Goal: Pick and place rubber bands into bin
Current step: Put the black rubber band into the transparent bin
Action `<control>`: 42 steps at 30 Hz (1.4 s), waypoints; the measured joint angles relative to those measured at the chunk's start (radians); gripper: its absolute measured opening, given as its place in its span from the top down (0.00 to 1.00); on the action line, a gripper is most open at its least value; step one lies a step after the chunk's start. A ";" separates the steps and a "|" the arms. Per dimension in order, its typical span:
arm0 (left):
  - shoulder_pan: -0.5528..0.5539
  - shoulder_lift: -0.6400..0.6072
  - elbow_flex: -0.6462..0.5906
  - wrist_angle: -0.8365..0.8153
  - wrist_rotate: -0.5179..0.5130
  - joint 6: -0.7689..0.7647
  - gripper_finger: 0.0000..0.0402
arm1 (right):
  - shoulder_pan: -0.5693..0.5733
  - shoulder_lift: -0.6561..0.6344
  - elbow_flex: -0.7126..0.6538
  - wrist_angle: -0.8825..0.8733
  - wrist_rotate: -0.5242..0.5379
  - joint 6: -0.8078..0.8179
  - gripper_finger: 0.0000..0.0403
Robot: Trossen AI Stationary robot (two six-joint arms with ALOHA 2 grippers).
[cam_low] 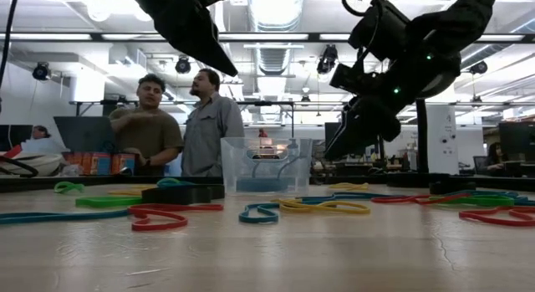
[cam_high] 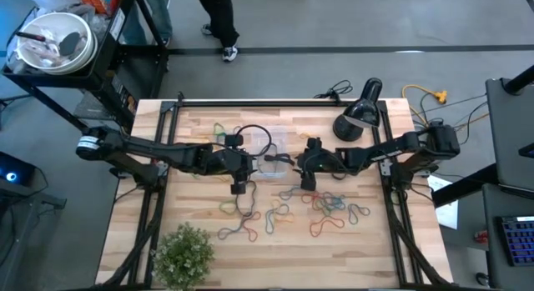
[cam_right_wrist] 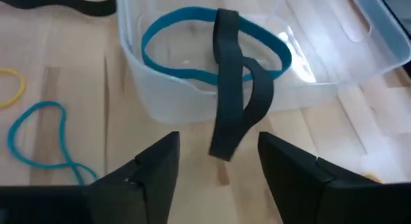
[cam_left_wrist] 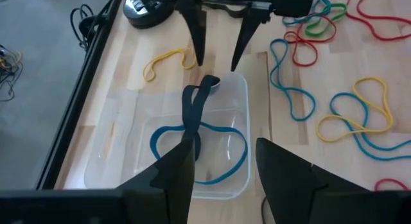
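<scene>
The black rubber band is hanging over the bin's rim, so the robot's right gripper will grab the band's outer end (cam_right_wrist: 225, 144) and lift it inside before it goes for another band.
The clear bin (cam_high: 271, 149) stands mid-table between my two grippers. A blue rubber band (cam_left_wrist: 164, 137) lies inside it. A black rubber band (cam_right_wrist: 225, 76) is draped over the bin's rim (cam_left_wrist: 221, 79) on the side toward my right arm, with one part inside and its other end (cam_right_wrist: 221, 150) hanging down the outer wall. My right gripper (cam_right_wrist: 218, 166) stands open just short of that end, touching nothing. My left gripper (cam_left_wrist: 225, 166) hovers open above the bin's other end. Many coloured rubber bands (cam_high: 329, 206) lie loose on the table's near half.
A yellow band (cam_left_wrist: 167, 57) lies beside the bin. A potted plant (cam_high: 183, 253) stands at the near left corner and a black lamp-like object (cam_high: 359, 116) at the far right. Two people (cam_low: 180, 125) stand beyond the far edge. A white bowl (cam_high: 52, 41) sits off-table, far left.
</scene>
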 joint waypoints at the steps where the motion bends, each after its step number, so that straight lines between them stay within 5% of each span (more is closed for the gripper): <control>1: -0.002 0.000 0.000 0.000 0.000 -0.001 0.62 | -0.004 0.015 0.008 0.001 0.000 0.000 0.47; 13: -0.025 -0.001 0.000 -0.025 0.000 -0.007 0.62 | -0.043 0.137 0.077 -0.014 0.039 0.004 0.53; 24: -0.028 -0.002 0.000 -0.024 -0.005 -0.007 0.62 | -0.035 0.014 0.077 -0.088 0.095 -0.032 0.96; 32: -0.028 -0.002 0.000 -0.026 -0.005 -0.008 0.62 | -0.019 -0.045 0.154 -0.063 0.100 -0.125 0.98; 42: -0.042 -0.002 -0.002 -0.077 -0.007 -0.060 0.62 | -0.018 0.128 0.379 -0.111 -0.014 -0.229 0.98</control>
